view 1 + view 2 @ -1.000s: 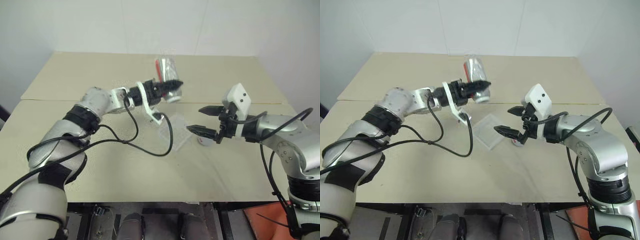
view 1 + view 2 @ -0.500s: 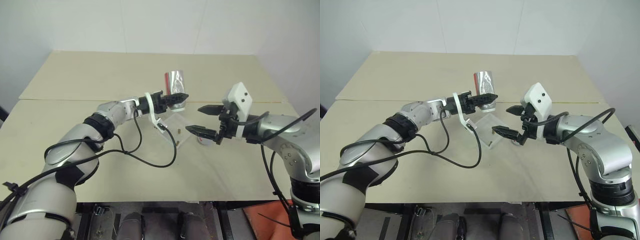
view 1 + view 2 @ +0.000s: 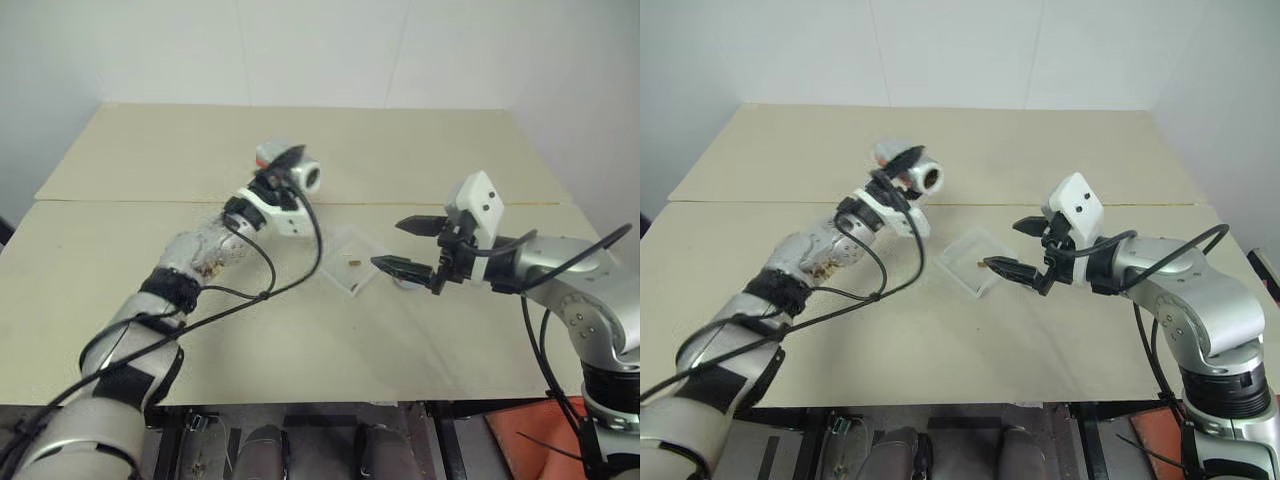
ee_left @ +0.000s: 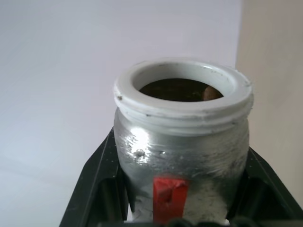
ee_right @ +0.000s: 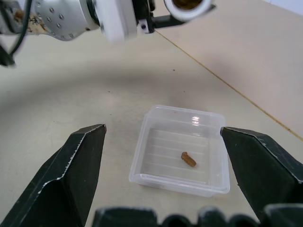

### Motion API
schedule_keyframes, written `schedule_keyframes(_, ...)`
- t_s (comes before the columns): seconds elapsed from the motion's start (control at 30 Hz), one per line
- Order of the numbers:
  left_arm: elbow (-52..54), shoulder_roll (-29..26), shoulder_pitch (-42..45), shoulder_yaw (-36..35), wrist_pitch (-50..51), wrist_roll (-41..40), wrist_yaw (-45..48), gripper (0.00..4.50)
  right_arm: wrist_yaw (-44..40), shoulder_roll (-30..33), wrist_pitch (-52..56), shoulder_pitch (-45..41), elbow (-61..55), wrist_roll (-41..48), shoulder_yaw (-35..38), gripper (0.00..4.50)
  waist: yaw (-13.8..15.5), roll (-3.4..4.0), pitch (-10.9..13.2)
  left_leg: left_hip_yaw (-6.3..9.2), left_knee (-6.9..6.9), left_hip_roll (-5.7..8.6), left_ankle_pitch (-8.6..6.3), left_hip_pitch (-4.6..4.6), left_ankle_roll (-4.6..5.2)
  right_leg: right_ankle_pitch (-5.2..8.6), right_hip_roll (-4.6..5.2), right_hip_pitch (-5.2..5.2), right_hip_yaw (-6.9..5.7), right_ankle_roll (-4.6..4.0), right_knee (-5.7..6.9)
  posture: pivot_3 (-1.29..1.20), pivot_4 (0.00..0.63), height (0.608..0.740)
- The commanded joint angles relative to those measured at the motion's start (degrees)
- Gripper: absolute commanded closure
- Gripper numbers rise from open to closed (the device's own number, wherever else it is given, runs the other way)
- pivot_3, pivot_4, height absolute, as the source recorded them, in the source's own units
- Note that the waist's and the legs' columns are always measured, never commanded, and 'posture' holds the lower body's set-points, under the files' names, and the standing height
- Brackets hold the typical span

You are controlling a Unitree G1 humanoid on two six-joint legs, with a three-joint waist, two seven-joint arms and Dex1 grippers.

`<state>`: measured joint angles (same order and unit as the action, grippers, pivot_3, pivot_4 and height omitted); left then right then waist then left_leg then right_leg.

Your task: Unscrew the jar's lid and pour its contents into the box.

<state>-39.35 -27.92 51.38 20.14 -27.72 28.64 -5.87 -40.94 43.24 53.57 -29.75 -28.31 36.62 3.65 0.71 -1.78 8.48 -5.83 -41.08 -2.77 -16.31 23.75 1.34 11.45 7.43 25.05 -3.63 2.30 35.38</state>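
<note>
My left gripper will set the silvery jar, still in the air above the table, free on the table, on its own side of the clear box (image 3: 270, 261), letting go of it there.
My left gripper (image 3: 284, 170) is shut on the silvery jar (image 4: 182, 142), which I hold in the air above the table, to the left of the box and behind it. The lid is off and the white threaded mouth (image 3: 309, 177) is open. A red mark shows on the jar's side. The clear box (image 3: 338, 252) lies on the table with a small brown bit, the contents (image 5: 188, 159), inside it. My right gripper (image 3: 388, 243) stands open just to the right of the box, holding nothing. The lid (image 3: 404, 283) lies under its lower finger, mostly hidden.
The beige table (image 3: 300, 340) has a seam running across it behind the box. A black cable (image 3: 262, 290) hangs from my left arm over the table left of the box. A white wall stands behind the table.
My left arm has swung left and rolled the jar back from its tipped pose over the box, so the mouth now faces right and towards me. A brown bit now lies in the box. The right gripper stayed still.
</note>
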Motion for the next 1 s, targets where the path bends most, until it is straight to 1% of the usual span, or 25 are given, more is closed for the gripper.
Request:
schedule_keyframes(0.03, 12.8, 4.0, -4.6, -9.3, 14.0, -17.7, 12.2, 2.47, -0.5, 0.9, -2.6, -0.5, -1.0, -0.9, 0.7, 0.03, 0.0, 0.00, 0.0, 0.02, -0.03, 0.00, 0.00, 0.00, 0.00, 0.00, 0.00, -0.01, 0.00, 0.00, 0.01, 0.00, 0.150, 0.740)
schedule_keyframes(0.1, 20.7, 6.5, -8.3, -13.8, 24.5, -25.2, 15.7, 2.47, -0.7, 1.0, -2.9, -0.3, -1.1, -1.0, 0.6, 0.03, -0.1, 0.00, 0.0, 0.05, -0.14, 0.00, 0.00, 0.01, 0.01, 0.00, 0.00, -0.04, 0.01, 0.01, 0.06, 0.00, 0.150, 0.740)
schedule_keyframes(0.17, 26.8, 7.9, -11.0, -16.7, 31.8, -29.8, 18.1, 2.47, -1.0, 1.1, -3.0, -0.1, -1.3, -0.9, 0.8, 0.03, -0.2, 0.00, 0.0, 0.11, -0.21, 0.00, -0.01, 0.01, 0.01, -0.01, 0.00, -0.05, 0.02, 0.01, 0.14, 0.00, 0.150, 0.740)
schedule_keyframes(0.23, 31.2, 10.8, -14.7, -20.5, 35.2, -36.4, 19.0, 2.47, -1.1, 1.0, -2.8, 0.0, -1.5, -0.6, 0.8, 0.03, -0.2, 0.00, 0.0, 0.16, -0.25, 0.00, 0.00, -0.02, 0.00, -0.01, 0.00, -0.05, 0.02, 0.01, 0.25, 0.00, 0.150, 0.740)
schedule_keyframes(0.3, 33.4, 12.6, -16.8, -22.6, 37.1, -39.4, 19.3, 2.47, -1.0, 1.0, -2.7, 0.1, -1.6, -0.6, 0.8, 0.03, -0.1, 0.00, 0.0, 0.23, -0.29, 0.01, 0.00, -0.12, 0.00, -0.01, 0.00, -0.12, 0.04, 0.01, 0.32, 0.00, 0.150, 0.740)
schedule_keyframes(0.43, 32.7, 15.0, -20.1, -24.0, 36.3, -40.4, 19.5, 2.47, -0.8, 0.7, -2.3, -0.2, -0.9, -0.9, -0.1, 0.03, -0.1, 0.00, 0.0, 0.32, -0.41, 0.02, -0.04, -0.49, 0.08, -0.01, 0.00, -0.53, 0.01, 0.00, 0.39, 0.00, 0.150, 0.740)
schedule_keyframes(0.5, 32.4, 16.0, -21.6, -24.0, 35.8, -40.6, 19.8, 2.47, -0.7, 0.6, -2.4, -0.8, -0.4, -1.1, -0.3, 0.03, 0.0, 0.00, 0.0, 0.39, -0.44, 0.02, -0.30, -0.68, 0.51, -0.01, 0.00, -0.77, -0.02, 0.00, 0.35, 0.00, 0.150, 0.740)
schedule_keyframes(0.67, 30.8, 17.1, -23.9, -23.9, 33.4, -40.1, 21.4, 2.47, -0.9, 0.5, -2.3, -1.0, -0.4, -1.0, -0.5, 0.03, 0.0, 0.00, 0.0, 0.46, -0.53, 0.02, -0.31, -0.68, 0.52, -0.02, 0.00, -0.78, -0.03, -0.03, 0.36, 0.00, 0.150, 0.740)
schedule_keyframes(0.8, 28.7, 16.7, -24.5, -22.8, 31.5, -38.3, 22.5, 2.47, -0.9, 0.3, -2.3, -1.1, -0.5, -1.0, -0.9, 0.03, 0.0, 0.00, 0.0, 0.45, -0.53, 0.04, -0.31, -0.65, 0.52, -0.03, 0.00, -0.78, -0.03, -0.03, 0.38, 0.00, 0.150, 0.740)
schedule_keyframes(0.87, 27.7, 16.5, -24.6, -22.5, 31.3, -37.5, 22.6, 1.73, -0.8, 0.2, -2.3, -1.0, -0.6, -1.0, -1.1, 0.00, 0.0, 0.00, 0.0, 0.45, -0.53, 0.04, -0.31, -0.66, 0.52, -0.03, 0.00, -0.79, -0.04, -0.03, 0.36, 0.00, 0.150, 0.740)
schedule_keyframes(0.9, 27.1, 16.4, -24.5, -22.5, 31.5, -37.0, 22.5, 1.47, -0.7, 0.1, -2.2, -1.0, -0.7, -1.0, -1.2, 0.00, 0.0, 0.00, 0.0, 0.45, -0.53, 0.04, -0.31, -0.66, 0.53, -0.03, 0.00, -0.79, -0.04, -0.03, 0.34, 0.00, 0.150, 0.740)
schedule_keyframes(1.0, 26.7, 15.9, -24.9, -22.0, 31.1, -35.8, 22.8, 0.49, -0.5, 0.2, -2.2, -0.9, -0.9, -0.9, -1.3, 0.00, 0.0, 0.00, 0.0, 0.47, -0.53, 0.04, -0.32, -0.66, 0.54, -0.02, 0.00, -0.78, -0.04, -0.03, 0.34, 0.00, 0.150, 0.740)
